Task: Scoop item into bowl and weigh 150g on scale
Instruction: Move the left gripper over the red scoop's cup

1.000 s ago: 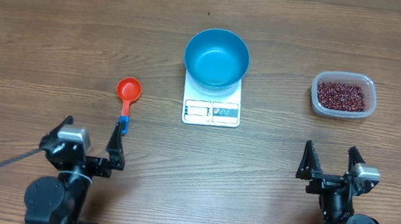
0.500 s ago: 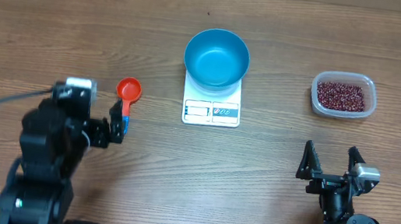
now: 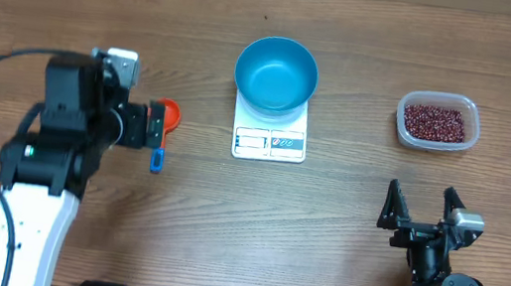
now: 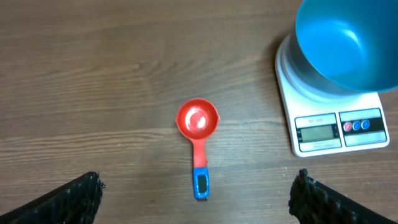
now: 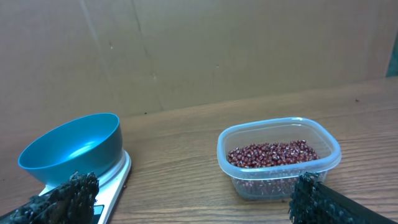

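Next, I move my left gripper to the red scoop's cup rim (image 3: 161, 108) (image 4: 178, 119), on the side of the cup away from the white scale, and close it there.
A blue bowl (image 3: 276, 73) stands empty on the white scale (image 3: 270, 141) at the table's middle. The red-brown beans (image 3: 433, 122) lie in a clear tub (image 3: 435, 140) at the right. On the wood left of the scale lies a red scoop (image 3: 169, 111) with a blue handle end. My left gripper (image 3: 153, 129) hovers above the scoop, open and empty. In the left wrist view the scoop (image 4: 198, 119) lies between the wide-apart fingertips (image 4: 87, 193), handle toward me, well below the left gripper (image 4: 198, 180). My right gripper (image 3: 419, 208) rests open near the front edge, facing the beans (image 5: 273, 152).
The right wrist view shows the bowl (image 5: 71, 149) on the scale (image 5: 118, 177) at left, the tub (image 5: 280, 163) at right, and a brown cardboard wall (image 5: 199, 50) behind the table. Bare wood lies between scale and tub.
My left arm has lifted from its rest near the front edge and moved forward, now hovering over the scoop. The right arm has not moved. Both grippers stay open.
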Robot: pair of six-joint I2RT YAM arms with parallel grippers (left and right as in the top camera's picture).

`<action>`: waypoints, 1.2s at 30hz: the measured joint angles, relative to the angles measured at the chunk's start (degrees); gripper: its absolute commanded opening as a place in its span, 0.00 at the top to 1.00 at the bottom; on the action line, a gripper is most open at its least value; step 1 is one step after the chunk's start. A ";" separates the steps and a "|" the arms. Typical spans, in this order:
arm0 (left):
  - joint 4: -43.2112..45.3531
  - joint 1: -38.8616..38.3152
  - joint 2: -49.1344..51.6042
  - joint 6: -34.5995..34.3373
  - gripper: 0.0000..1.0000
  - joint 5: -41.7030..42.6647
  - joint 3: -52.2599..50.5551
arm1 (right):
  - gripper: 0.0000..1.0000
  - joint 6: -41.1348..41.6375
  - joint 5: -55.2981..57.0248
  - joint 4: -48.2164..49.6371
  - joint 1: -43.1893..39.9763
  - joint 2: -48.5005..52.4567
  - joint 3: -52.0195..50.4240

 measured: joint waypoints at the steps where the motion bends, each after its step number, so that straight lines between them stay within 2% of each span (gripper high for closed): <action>1: -1.16 0.00 1.81 0.07 0.00 0.35 1.51 | 0.00 0.04 0.00 0.00 0.00 0.00 0.00; 11: -9.22 2.21 15.17 2.62 0.01 3.02 11.98 | 0.00 0.02 0.00 0.00 0.00 0.00 0.00; 19: -12.28 7.15 21.20 4.72 0.01 5.68 14.14 | 0.00 0.04 -0.04 0.02 -0.02 0.00 0.00; 36: -10.05 7.21 33.44 7.13 0.01 4.09 14.34 | 0.00 0.02 0.00 0.02 0.00 0.00 0.00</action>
